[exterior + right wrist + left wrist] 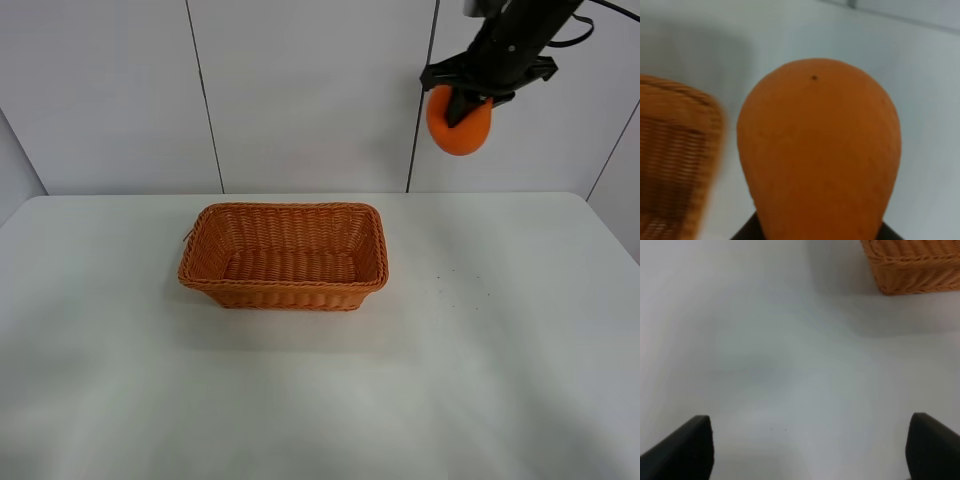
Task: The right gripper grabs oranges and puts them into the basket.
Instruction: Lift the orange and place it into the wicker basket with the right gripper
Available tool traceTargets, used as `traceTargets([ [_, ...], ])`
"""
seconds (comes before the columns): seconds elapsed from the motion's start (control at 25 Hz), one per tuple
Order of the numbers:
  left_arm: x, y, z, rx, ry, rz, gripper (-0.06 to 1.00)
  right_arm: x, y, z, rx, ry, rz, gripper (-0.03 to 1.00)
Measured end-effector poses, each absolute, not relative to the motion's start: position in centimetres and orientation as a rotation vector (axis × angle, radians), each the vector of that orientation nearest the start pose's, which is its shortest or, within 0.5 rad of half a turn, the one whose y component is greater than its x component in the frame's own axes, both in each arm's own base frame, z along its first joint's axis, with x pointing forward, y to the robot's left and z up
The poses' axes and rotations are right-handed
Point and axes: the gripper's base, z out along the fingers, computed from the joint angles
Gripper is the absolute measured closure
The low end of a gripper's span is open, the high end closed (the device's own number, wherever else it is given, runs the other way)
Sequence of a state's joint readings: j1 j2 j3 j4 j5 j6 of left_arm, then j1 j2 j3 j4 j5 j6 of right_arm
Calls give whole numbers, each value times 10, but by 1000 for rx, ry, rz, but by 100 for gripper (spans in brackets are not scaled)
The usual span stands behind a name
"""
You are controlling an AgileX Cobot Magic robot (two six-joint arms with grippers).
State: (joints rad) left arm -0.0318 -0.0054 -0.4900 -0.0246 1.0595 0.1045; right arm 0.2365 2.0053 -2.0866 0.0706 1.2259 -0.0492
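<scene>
Next, I release the orange, which is now held high in the air, from my right gripper in the middle of the woven basket (pixel 289 258), setting it down on the bottom of the basket.
My right gripper (pixel 462 105) is high in the air at the upper right of the exterior view, shut on the bright orange fruit (pixel 459 124). The orange fills the right wrist view (pixel 820 150), with the gripper's fingers mostly hidden behind it. The woven orange-brown basket (pixel 284 256) sits empty on the white table, below and to the left of the held orange; its corner shows in the right wrist view (pixel 675 165). My left gripper (pixel 810 450) is open over bare table, with a basket corner (pixel 912 265) ahead of it. The left arm is out of the exterior view.
The white table (pixel 480 360) stretches wide around the basket. A white panelled wall (pixel 300 90) stands right behind the table's far edge. A few small dark specks (pixel 460 280) mark the table right of the basket.
</scene>
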Motion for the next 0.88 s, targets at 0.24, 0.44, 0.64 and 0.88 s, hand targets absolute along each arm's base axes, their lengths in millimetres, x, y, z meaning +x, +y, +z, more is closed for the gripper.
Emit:
traceTargets([
  [0.24, -5, -2, 275, 140, 2043, 16, 6, 401, 189, 350, -631, 2550, 158, 84],
  [0.44, -5, -2, 275, 140, 2043, 16, 6, 385, 250, 327, -806, 2526, 192, 84],
  [0.64, -5, -2, 275, 140, 2043, 16, 6, 386, 293, 278, -916, 2520, 183, 84],
  [0.88, -5, -2, 275, 140, 2043, 16, 6, 402, 310, 206, -968, 2585, 119, 84],
])
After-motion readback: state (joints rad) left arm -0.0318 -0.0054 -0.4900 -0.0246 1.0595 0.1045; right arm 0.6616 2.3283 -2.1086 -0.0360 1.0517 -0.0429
